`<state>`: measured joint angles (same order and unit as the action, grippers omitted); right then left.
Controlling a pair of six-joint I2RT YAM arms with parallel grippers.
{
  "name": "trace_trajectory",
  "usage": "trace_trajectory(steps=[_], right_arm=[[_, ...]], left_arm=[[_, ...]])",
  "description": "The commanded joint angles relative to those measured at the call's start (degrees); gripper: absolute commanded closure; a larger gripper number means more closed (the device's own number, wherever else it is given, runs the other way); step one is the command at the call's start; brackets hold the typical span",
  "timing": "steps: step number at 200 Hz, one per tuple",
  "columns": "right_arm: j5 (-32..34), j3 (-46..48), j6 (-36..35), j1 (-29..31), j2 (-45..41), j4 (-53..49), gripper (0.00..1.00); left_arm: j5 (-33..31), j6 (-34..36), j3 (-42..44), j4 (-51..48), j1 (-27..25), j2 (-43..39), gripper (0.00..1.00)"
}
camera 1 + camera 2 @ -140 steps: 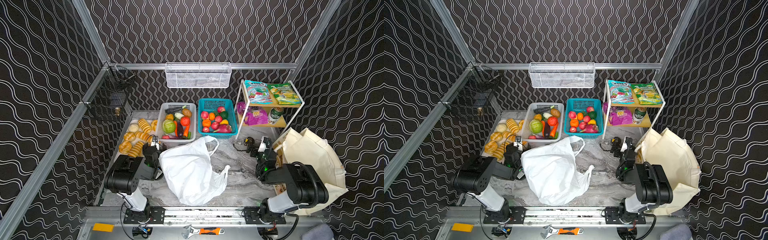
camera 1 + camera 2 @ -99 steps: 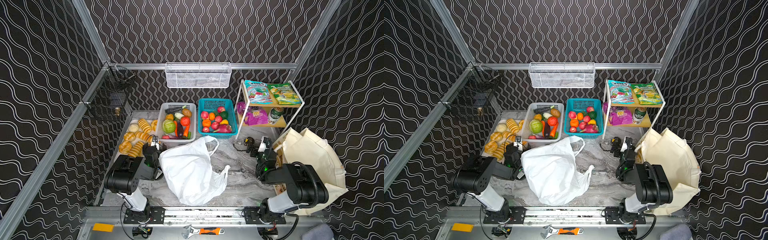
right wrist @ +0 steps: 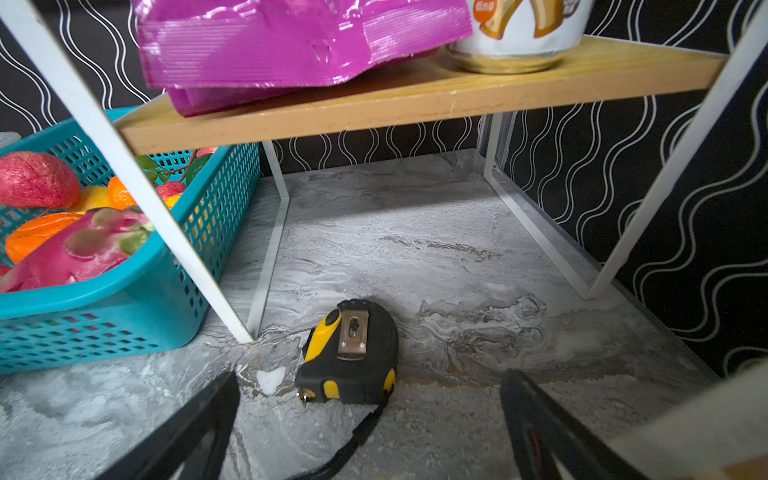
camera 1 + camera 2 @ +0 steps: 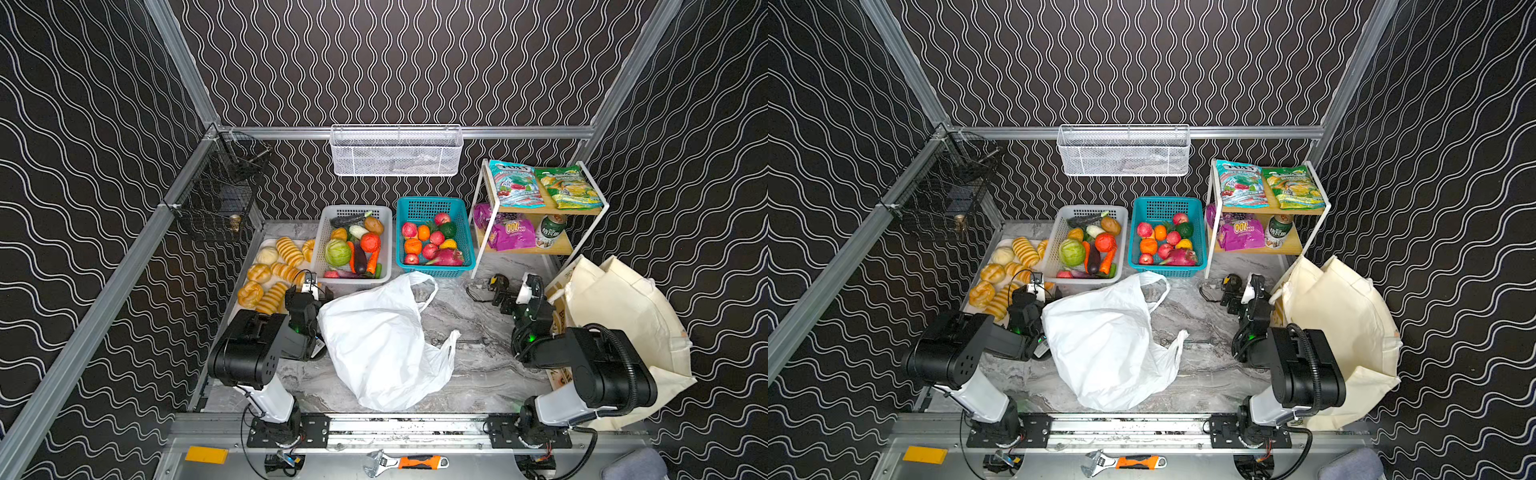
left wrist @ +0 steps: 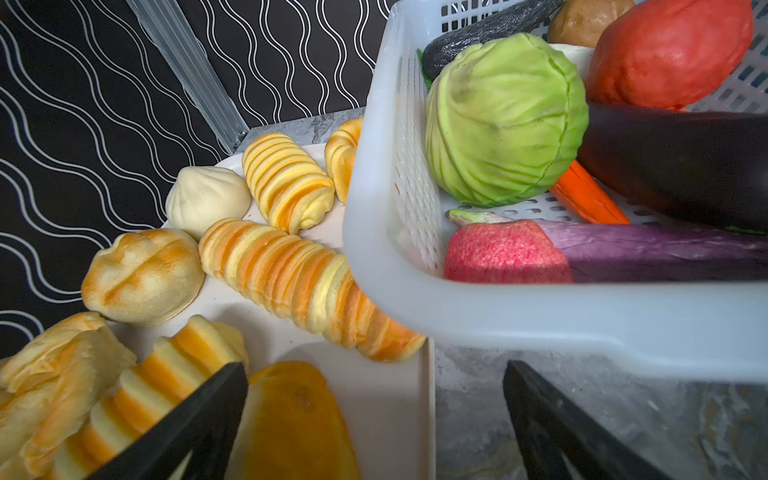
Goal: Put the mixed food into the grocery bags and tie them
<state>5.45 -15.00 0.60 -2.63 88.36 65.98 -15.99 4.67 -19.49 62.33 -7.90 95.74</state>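
My right gripper should move to the cream canvas tote next and close on the rim of its printed side (image 4: 569, 302).
The white plastic carrier bag (image 4: 382, 336) lies crumpled mid-table, and the cream canvas tote (image 4: 623, 316) slumps at the right behind my right arm. Teal (image 4: 515, 185) and purple (image 4: 505, 232) snack packets and a green can (image 4: 550, 230) sit on the shelf rack. The cabbage (image 5: 503, 120), tomato (image 5: 669, 50) and long purple aubergine (image 5: 665, 253) lie in the white basket (image 5: 498, 316). My left gripper (image 5: 374, 374) is open and empty, low at that basket's front corner. My right gripper (image 3: 370, 382) is open and empty in front of the rack.
A black-and-yellow tape measure (image 3: 349, 353) lies on the marble just ahead of my right gripper. A teal basket (image 3: 124, 307) of toy fruit stands left of the rack. A tray of bread rolls (image 5: 291, 291) lies under my left gripper. A wire basket (image 4: 395, 151) hangs on the back wall.
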Motion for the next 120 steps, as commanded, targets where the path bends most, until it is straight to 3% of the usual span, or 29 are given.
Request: trace_trajectory(steps=[1,87,120], right_arm=[[0.22,-0.2,0.1,0.08,0.13,1.79,0.0],[0.25,0.02,0.07,0.08,-0.02,2.09,0.0],[-4.88,1.77,-2.06,0.08,-3.02,2.83,0.0]], left_arm=[[0.72,0.0,-0.16,0.22,0.08,-0.4,0.01],[-0.77,-0.29,1.36,3.09,0.08,-1.02,0.01],[-4.55,-1.85,3.14,-1.02,0.08,-9.15,0.01]])
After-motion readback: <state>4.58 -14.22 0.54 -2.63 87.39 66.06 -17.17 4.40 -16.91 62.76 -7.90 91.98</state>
